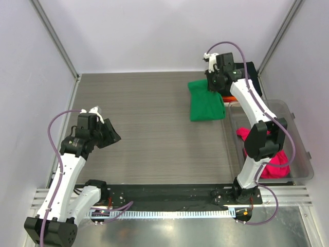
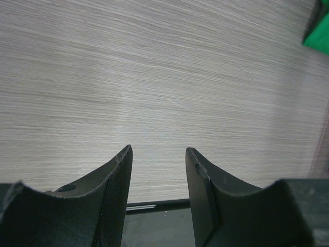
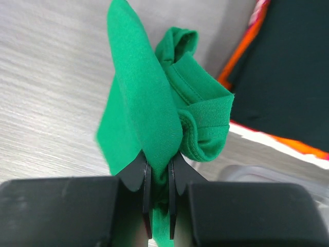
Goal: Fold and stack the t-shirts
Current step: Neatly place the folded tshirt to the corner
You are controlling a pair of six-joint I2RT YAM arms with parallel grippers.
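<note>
Next, my right gripper lays the green t-shirt down on top of the black t-shirt (image 1: 236, 75) (image 3: 290, 72), which is above the orange one.
A folded bright green t-shirt (image 1: 205, 103) hangs in the air over the far right of the table. My right gripper (image 1: 216, 85) is shut on its far edge and lifts it; the right wrist view shows green cloth (image 3: 154, 108) pinched between the jaws at my right gripper (image 3: 159, 164). A black t-shirt (image 1: 251, 72) lies on an orange one (image 1: 229, 98) behind it, also in the right wrist view (image 3: 288, 67). A magenta-pink t-shirt (image 1: 275, 164) lies in the bin. My left gripper (image 1: 110, 135) is open and empty over bare table at the left (image 2: 157, 154).
A clear plastic bin (image 1: 303, 154) stands at the right edge, just right of the green shirt. Grey walls close in the table on three sides. A black rail (image 1: 169, 193) runs along the near edge.
</note>
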